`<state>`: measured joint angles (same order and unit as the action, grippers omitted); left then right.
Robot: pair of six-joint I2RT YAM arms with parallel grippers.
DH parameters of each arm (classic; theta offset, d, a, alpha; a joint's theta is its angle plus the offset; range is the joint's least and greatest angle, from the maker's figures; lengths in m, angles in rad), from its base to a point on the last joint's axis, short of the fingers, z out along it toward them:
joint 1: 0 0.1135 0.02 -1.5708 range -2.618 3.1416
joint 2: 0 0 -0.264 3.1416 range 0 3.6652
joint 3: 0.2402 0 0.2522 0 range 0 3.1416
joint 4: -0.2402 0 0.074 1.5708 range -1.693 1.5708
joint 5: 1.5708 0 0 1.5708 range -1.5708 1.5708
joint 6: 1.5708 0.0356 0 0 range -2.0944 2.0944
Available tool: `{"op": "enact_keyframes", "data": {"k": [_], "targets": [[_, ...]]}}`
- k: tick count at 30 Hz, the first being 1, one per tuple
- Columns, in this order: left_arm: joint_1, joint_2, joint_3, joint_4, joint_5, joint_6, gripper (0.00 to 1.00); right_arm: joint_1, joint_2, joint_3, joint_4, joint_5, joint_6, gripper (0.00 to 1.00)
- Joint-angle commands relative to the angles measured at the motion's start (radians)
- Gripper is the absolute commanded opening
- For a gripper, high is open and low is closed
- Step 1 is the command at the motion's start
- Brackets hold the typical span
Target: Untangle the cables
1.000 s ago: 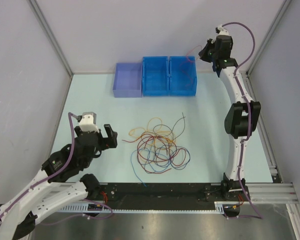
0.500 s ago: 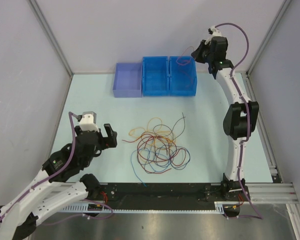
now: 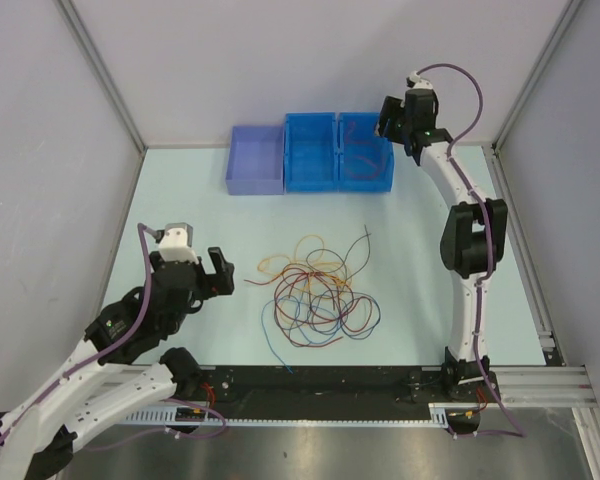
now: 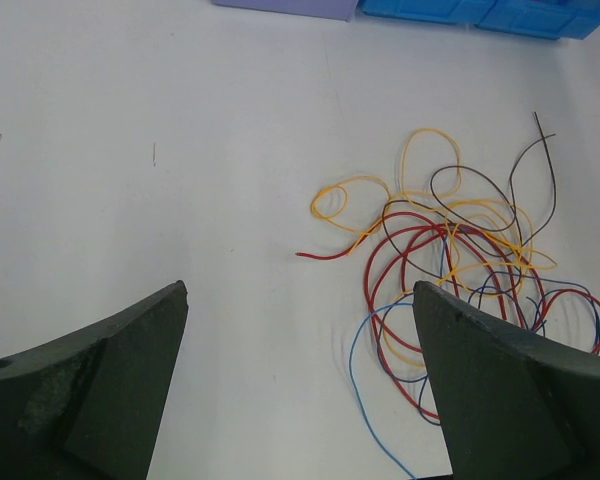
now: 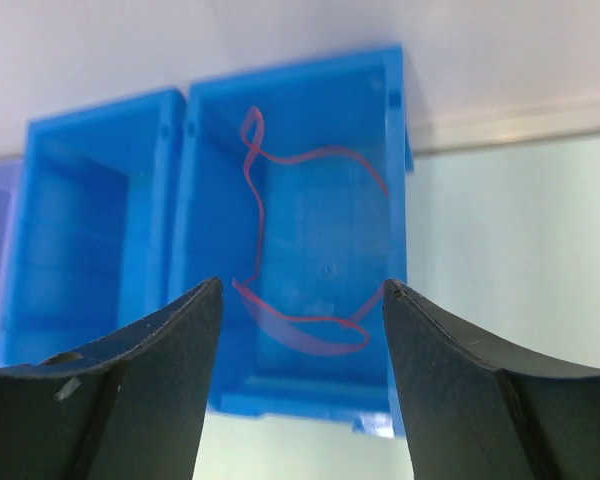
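The robot's left gripper needs to next move to the tangle's red cable and close on its loose end [image 3: 247, 281] [image 4: 300, 254], next to the small loop of the orange-yellow cable.
The cables [image 3: 315, 290] lie in a loose tangle of red, orange-yellow, black and blue strands on the table's middle, also seen in the left wrist view as the cables [image 4: 460, 260]. My left gripper [image 3: 212, 283] hovers open to their left, nothing between its fingers [image 4: 300, 290]. One red cable [image 5: 305, 250] sits blurred inside the right blue bin [image 5: 396, 150], free of my open right gripper [image 5: 303, 285]. From above, that right gripper [image 3: 390, 115] hangs over the right blue bin [image 3: 365, 186], with the red cable [image 3: 354, 152] in it.
A purple bin [image 3: 255, 185] and a second blue bin [image 3: 310, 186] stand in a row with the right blue bin at the table's back. Grey walls close in the left, back and right sides. A black rail runs along the near edge.
My right gripper swung left over the right blue bin and opened, letting go of the red cable, which now lies in the bin. The left arm has not moved.
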<state>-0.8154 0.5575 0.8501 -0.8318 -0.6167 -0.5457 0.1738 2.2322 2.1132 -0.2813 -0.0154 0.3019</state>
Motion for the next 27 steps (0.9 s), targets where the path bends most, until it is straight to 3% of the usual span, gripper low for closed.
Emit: {"op": "enact_keyframes", "data": {"k": [1,8,11,16,22,27], "targets": [[0.012,0.005,-0.006,0.045,0.029,0.03,1.0,0.029,-0.147,-0.061,-0.015,0.058,-0.003,0.7],[0.016,0.03,-0.051,0.103,0.075,0.061,1.0,0.065,-0.425,-0.33,0.013,0.058,0.049,0.68],[0.016,0.062,-0.081,0.143,0.109,0.003,1.0,0.096,-0.59,-0.559,0.062,0.078,0.081,0.69],[0.003,0.197,-0.161,0.273,0.273,-0.088,0.96,0.192,-0.801,-0.826,0.001,0.126,0.14,0.68],[-0.079,0.341,-0.209,0.396,0.261,-0.129,0.91,0.341,-0.946,-1.016,-0.061,0.155,0.178,0.68],[-0.087,0.45,-0.233,0.431,0.21,-0.154,0.89,0.369,-1.005,-1.199,-0.019,0.105,0.244,0.68]]}}
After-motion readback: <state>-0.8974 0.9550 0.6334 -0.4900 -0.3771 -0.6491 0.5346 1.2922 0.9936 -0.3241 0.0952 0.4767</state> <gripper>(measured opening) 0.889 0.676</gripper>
